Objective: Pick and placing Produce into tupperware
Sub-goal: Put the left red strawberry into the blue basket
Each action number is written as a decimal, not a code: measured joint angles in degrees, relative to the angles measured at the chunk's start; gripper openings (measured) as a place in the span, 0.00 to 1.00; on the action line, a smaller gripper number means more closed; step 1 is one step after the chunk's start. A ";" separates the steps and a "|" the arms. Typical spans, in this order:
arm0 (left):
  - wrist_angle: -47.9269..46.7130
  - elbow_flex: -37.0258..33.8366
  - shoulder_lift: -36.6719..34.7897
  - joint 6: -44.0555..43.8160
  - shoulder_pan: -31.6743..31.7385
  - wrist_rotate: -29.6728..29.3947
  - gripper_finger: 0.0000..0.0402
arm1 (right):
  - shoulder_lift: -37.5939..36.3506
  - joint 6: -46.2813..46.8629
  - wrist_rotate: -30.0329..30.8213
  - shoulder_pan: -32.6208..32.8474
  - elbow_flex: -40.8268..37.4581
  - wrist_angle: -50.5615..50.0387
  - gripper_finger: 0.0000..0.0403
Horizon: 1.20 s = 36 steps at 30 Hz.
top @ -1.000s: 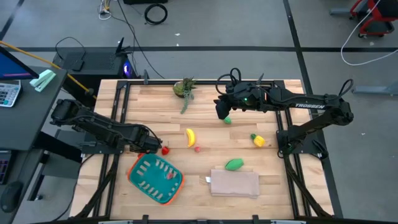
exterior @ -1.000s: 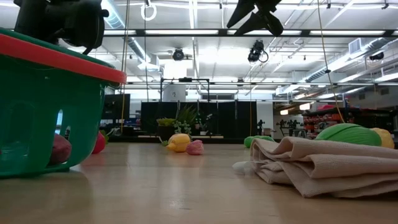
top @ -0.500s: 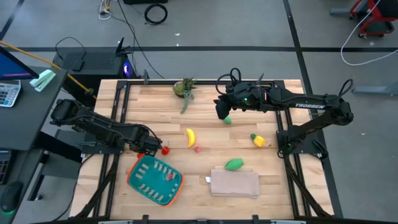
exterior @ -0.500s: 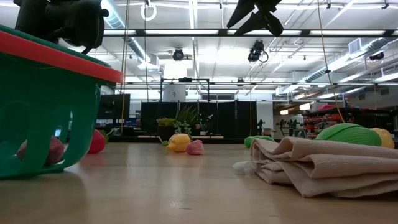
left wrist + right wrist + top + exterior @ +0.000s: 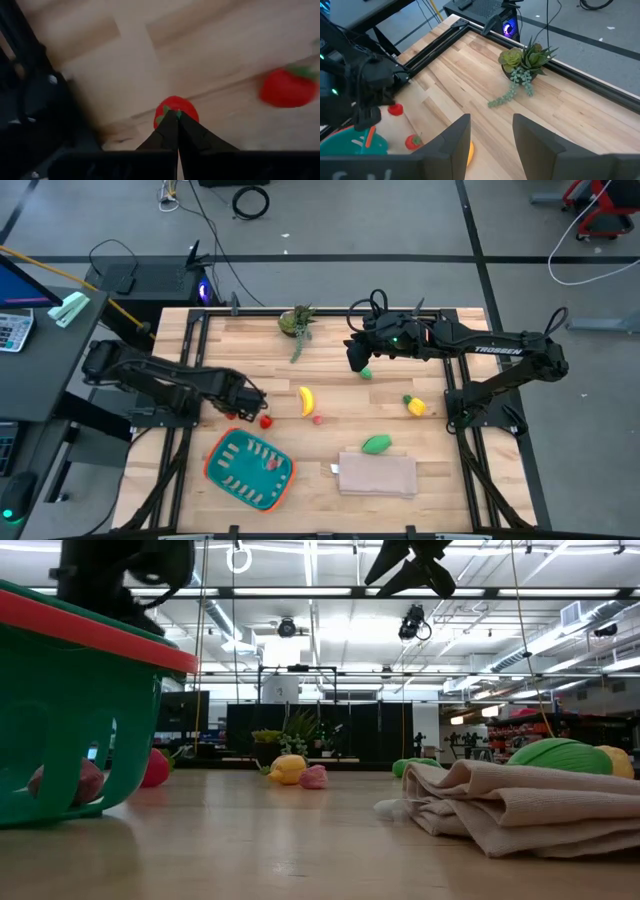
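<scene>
Next, I let go of the small red piece, now just beyond the tray's far rim, with my left gripper beside the red piece lying in the teal tupperware [image 5: 266, 470].
The teal tupperware [image 5: 250, 468] with an orange rim sits near the table's near-left edge, and one red piece [image 5: 272, 463] lies in it. My left gripper [image 5: 246, 400] is shut just beyond the tray's far rim. Its tips [image 5: 176, 115] point at a small red piece [image 5: 176, 106], and a second red piece [image 5: 286, 87] lies beside it. The yellow banana [image 5: 306, 400], a tiny pink-red piece [image 5: 318, 419], a green piece [image 5: 376, 444] and a yellow piece with a green top [image 5: 414, 406] lie on the wood. My right gripper [image 5: 491, 120] is open, hovering over another green piece [image 5: 366, 372]. My left gripper comes from above with its shut fingertips [image 5: 172, 125] in front of the small red piece's near side [image 5: 165, 107]. I cannot tell whether they touch it or hold it, because the fingers cover that spot.
A folded beige cloth [image 5: 377, 474] lies near the near edge, right of the tray. A green leafy plant [image 5: 298, 322] with a dangling stem sits at the far edge. Black frame rails [image 5: 190, 360] run along the table's left and right sides. Bare wood shows at the table's middle.
My left gripper has moved from over the tray's far rim toward the table's far edge and slightly right. Before that, the tray shifted a little toward the left and the red piece inside it slid along. My right arm has kept still.
</scene>
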 joint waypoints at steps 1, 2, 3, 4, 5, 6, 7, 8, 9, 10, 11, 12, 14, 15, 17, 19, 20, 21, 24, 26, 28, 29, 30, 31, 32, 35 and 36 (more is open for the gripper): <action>-0.91 1.57 0.00 0.98 0.53 -0.62 0.00 | 0.00 0.00 0.01 -0.01 0.00 0.00 0.39; -1.94 3.26 0.00 2.14 0.98 -1.19 0.00 | 0.00 0.00 0.01 -0.01 0.00 0.00 0.39; -2.84 4.95 0.00 3.29 1.32 -1.83 0.00 | 0.00 0.00 0.01 -0.01 0.00 0.00 0.39; -3.78 6.73 0.00 4.15 1.62 -2.37 0.00 | 0.00 0.00 0.01 -0.01 0.00 0.00 0.39; -4.60 8.62 0.00 5.20 1.78 -2.82 0.00 | 0.00 0.00 0.01 -0.01 0.00 0.00 0.39; -5.20 10.49 0.00 5.89 1.93 -3.07 0.00 | 0.00 0.00 0.01 -0.01 0.00 0.00 0.39; -5.82 12.37 0.00 6.83 1.94 -3.12 0.00 | 0.00 0.00 0.01 -0.01 0.00 0.00 0.39; -6.31 14.17 0.00 7.66 1.91 -3.14 0.00 | 0.00 0.00 0.01 0.01 0.00 0.00 0.39; -6.68 15.94 0.00 8.61 1.73 -3.13 0.00 | 0.00 0.00 0.01 -0.01 0.00 0.00 0.39; -6.58 17.53 0.00 9.90 1.34 -3.14 0.00 | 0.00 0.00 0.01 0.01 0.00 0.00 0.39; -6.49 19.03 0.00 11.27 0.97 -3.14 0.00 | 0.00 0.00 0.01 -0.01 0.00 0.00 0.39; -6.52 20.46 0.00 12.64 0.64 -3.04 0.00 | 0.00 0.00 0.02 -0.01 0.00 0.00 0.39; -6.27 22.90 0.26 15.45 -0.12 -1.98 0.00 | 0.00 0.00 0.27 -0.18 0.00 0.00 0.39; -6.18 23.89 0.49 16.53 -0.57 -1.33 0.00 | 0.00 0.00 0.53 -0.30 0.00 0.00 0.39; -5.96 25.14 1.08 17.28 -1.79 -0.27 0.00 | 0.00 0.00 0.81 -0.40 0.00 0.00 0.39; -5.43 25.64 1.86 17.30 -3.44 1.24 0.00 | 0.00 0.00 0.86 -0.76 0.00 0.00 0.39; -5.31 25.64 2.42 17.32 -4.55 2.60 0.00 | 0.02 0.00 0.86 -0.78 0.00 -0.02 0.39; -4.89 25.64 3.13 17.56 -5.75 4.09 0.00 | 0.02 0.00 0.88 -0.78 0.00 -0.08 0.39; -2.23 25.64 5.54 21.44 -10.62 8.18 0.00 | 0.02 -0.29 0.88 -0.78 0.00 -0.50 0.39; 0.59 25.68 7.31 23.62 -14.17 10.03 0.00 | 0.02 -1.46 0.88 -0.78 0.00 -0.53 0.39; 2.92 25.68 8.97 23.80 -17.37 10.43 0.00 | 0.02 -1.96 0.88 -0.78 0.00 -0.61 0.39; 3.74 25.68 9.84 23.22 -18.57 10.44 0.00 | 0.02 -2.14 0.88 -0.76 0.00 -0.85 0.39; 4.67 25.68 10.59 22.89 -19.63 10.48 0.00 | 0.02 -2.50 0.88 -0.78 0.00 -1.11 0.39; 5.25 25.68 11.54 22.25 -20.58 10.46 0.00 | 0.02 -2.89 0.88 -0.76 0.00 -1.34 0.39; 5.55 25.68 12.51 21.71 -21.45 10.42 0.00 | 0.02 -2.99 0.87 -0.73 0.00 -1.53 0.39; 5.87 25.68 16.14 21.74 -23.55 10.32 0.00 | 0.02 -3.04 0.88 -0.60 0.00 -2.22 0.39; 5.85 25.68 17.29 21.78 -24.07 10.35 0.00 | 0.02 -3.02 0.81 -0.58 0.00 -2.27 0.39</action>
